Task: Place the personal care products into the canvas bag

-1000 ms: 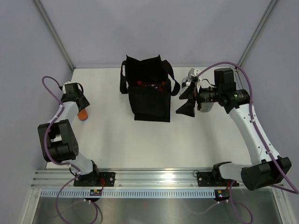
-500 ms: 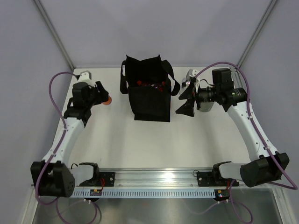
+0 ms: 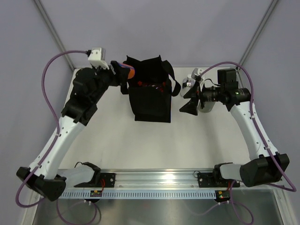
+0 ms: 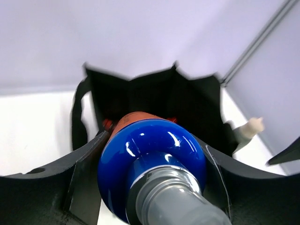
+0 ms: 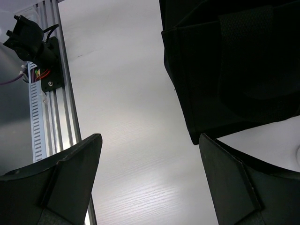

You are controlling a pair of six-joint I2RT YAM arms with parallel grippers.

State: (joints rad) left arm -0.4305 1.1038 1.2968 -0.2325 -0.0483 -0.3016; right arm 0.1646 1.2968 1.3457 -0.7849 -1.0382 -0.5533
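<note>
I should set the glossy orange bottle with blue ends down with my left gripper on the red items inside the black canvas bag (image 3: 154, 82) (image 4: 146, 112).
My left gripper (image 3: 124, 71) is shut on a glossy orange bottle (image 4: 152, 159) with a grey cap and blue ends. It holds the bottle lying sideways at the top left rim of the black canvas bag (image 3: 150, 96), capless end toward the bag's open mouth (image 4: 154, 93). Red items (image 3: 151, 85) show inside the bag. My right gripper (image 3: 186, 99) stands open just right of the bag, with nothing between its fingers (image 5: 147, 140). The bag's side (image 5: 234, 61) fills the upper right of the right wrist view. A pale pump bottle (image 3: 191, 79) stands right of the bag.
The bag's strap handles (image 3: 174, 86) hang over its sides. The pump bottle's top (image 4: 248, 127) shows past the bag's right edge. The aluminium rail (image 3: 154, 180) with both arm bases runs along the near edge. Enclosure walls and corner posts (image 3: 253, 40) close in the back.
My left arm has swung from the table's left side up and right to the bag's rim, carrying the orange bottle. The right arm has barely moved and stays open.
</note>
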